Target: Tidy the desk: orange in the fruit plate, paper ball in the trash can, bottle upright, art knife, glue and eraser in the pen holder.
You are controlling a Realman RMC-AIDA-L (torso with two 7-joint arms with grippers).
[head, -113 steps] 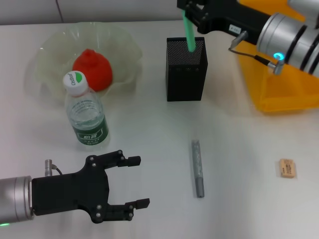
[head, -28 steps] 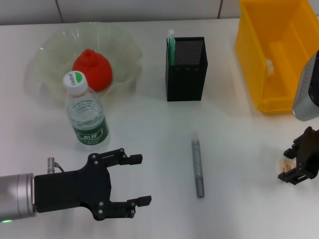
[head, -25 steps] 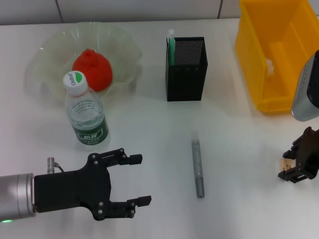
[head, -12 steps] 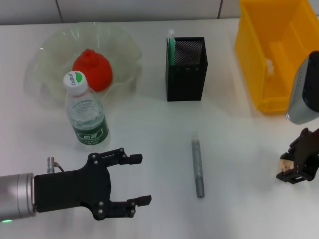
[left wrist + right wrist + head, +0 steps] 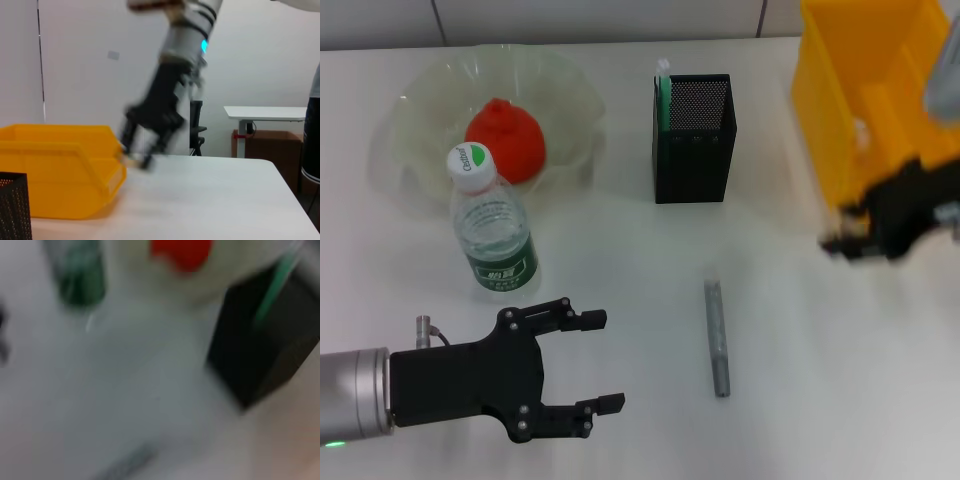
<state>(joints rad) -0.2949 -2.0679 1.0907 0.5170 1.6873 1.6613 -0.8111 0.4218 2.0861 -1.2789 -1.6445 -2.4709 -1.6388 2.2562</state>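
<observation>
Next, my right gripper lets go of the eraser inside the black pen holder (image 5: 700, 162) (image 5: 269, 358), next to the green stick.
My right gripper (image 5: 865, 237) hangs above the table in front of the trash can (image 5: 880, 60), blurred by motion, and looks shut on the eraser, which hardly shows. It also appears in the left wrist view (image 5: 145, 150). The pen holder (image 5: 693, 140) holds a green stick (image 5: 663, 92). A grey pen-shaped stick (image 5: 718, 338) lies mid-table; I cannot tell whether it is the art knife or the glue. The orange (image 5: 505, 138) sits in the fruit plate (image 5: 430, 100). In front of the plate the bottle (image 5: 492, 228) stands upright. My left gripper (image 5: 603, 361) rests open at the near left.
A small white wad (image 5: 861, 131), probably the paper ball, lies inside the trash can. In the right wrist view the pen holder (image 5: 260, 345), the orange (image 5: 182, 252) and the bottle (image 5: 80, 282) are smeared by motion. Bare table lies between the grey stick and the trash can.
The right gripper shut on the eraser at the near right, lifted it off the table and swung up and left. The left arm stayed still.
</observation>
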